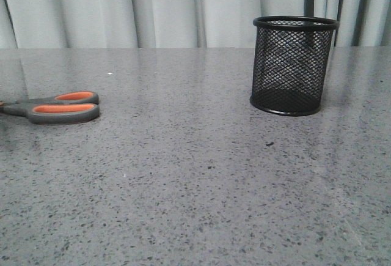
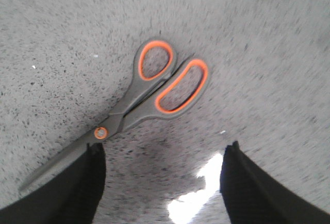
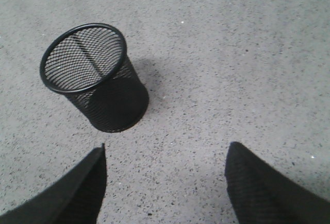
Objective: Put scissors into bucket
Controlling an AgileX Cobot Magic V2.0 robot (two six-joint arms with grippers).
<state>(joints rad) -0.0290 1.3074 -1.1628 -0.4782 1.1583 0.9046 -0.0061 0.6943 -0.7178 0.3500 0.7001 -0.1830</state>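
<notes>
The scissors' grey handles should be gripped next by my left gripper, which I should close at the narrow part (image 1: 19, 108) (image 2: 122, 114) between the pivot and the orange-lined loops.
The scissors (image 1: 58, 107) lie flat at the table's far left, grey handles with orange-lined loops, blades running off the frame's left edge. In the left wrist view the scissors (image 2: 149, 92) lie closed on the table, and my left gripper (image 2: 164, 149) hovers open above them, one fingertip (image 2: 95, 154) over the blade near the pivot. The black wire-mesh bucket (image 1: 292, 64) stands upright at the right rear. In the right wrist view the bucket (image 3: 95, 77) is empty, and my right gripper (image 3: 165, 149) is open over bare table beside it. Neither gripper shows in the front view.
A grey speckled stone table (image 1: 195, 186) spans the view, with pale curtains (image 1: 183, 9) behind its far edge. A bright glare patch (image 2: 198, 193) lies on the table between the left fingers.
</notes>
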